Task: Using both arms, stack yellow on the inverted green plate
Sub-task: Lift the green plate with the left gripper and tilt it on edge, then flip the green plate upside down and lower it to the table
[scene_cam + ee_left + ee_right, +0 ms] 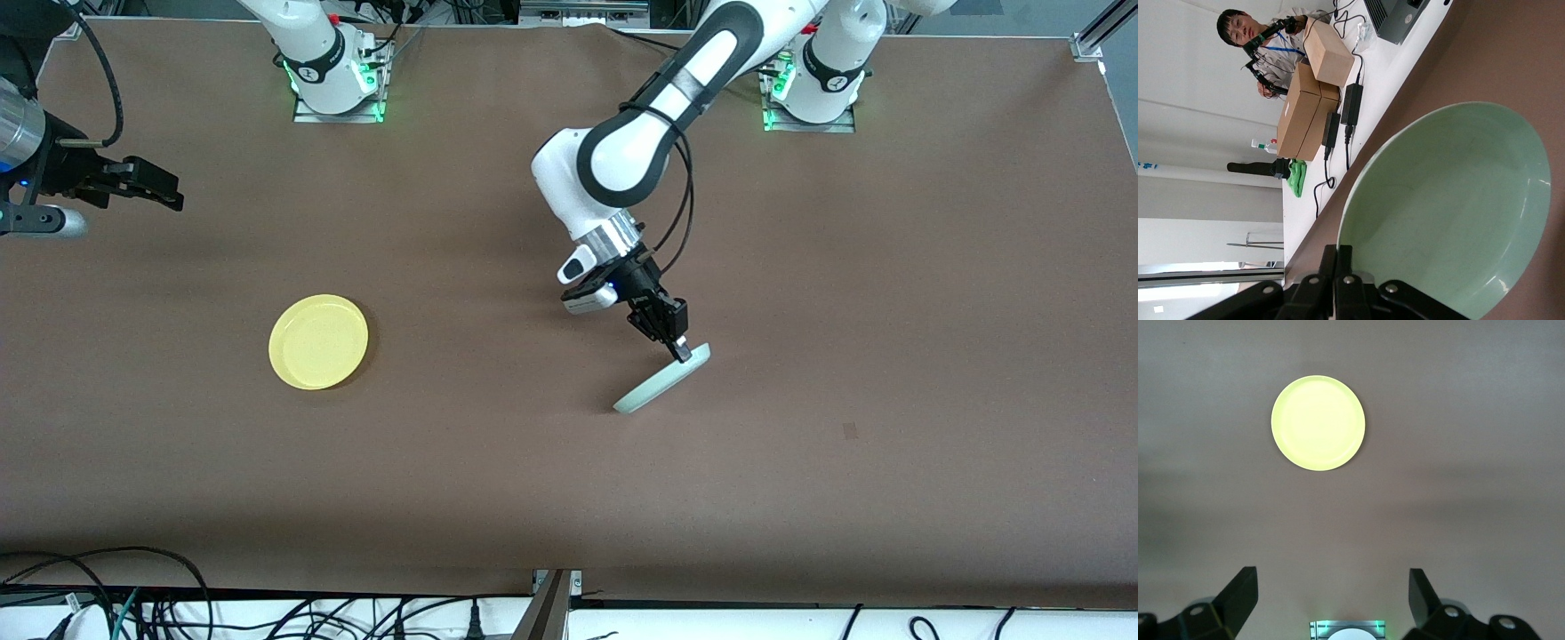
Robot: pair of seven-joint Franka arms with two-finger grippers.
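I'll set the green plate upside down on the bare table [591,316] beside my left gripper, toward the yellow plate.
The pale green plate [662,380] stands tilted steeply on its edge near the middle of the brown table, its lower rim on the tabletop. My left gripper [681,353] is shut on its upper rim. In the left wrist view the left gripper [1343,257] pinches the rim, and the green plate [1451,207] shows its hollow face. The yellow plate [318,342] lies flat, rim up, toward the right arm's end of the table. My right gripper [169,197] waits open and empty, high over the table's edge at that end. In the right wrist view the right gripper [1331,577] faces the yellow plate [1318,423] from a distance.
The right arm's base [1348,630] with green lights shows below the right gripper. Cables [133,604] run along the table's front edge. Cardboard boxes [1308,100] and a seated person [1245,30] are off the table. A small dark mark [849,431] is on the tabletop.
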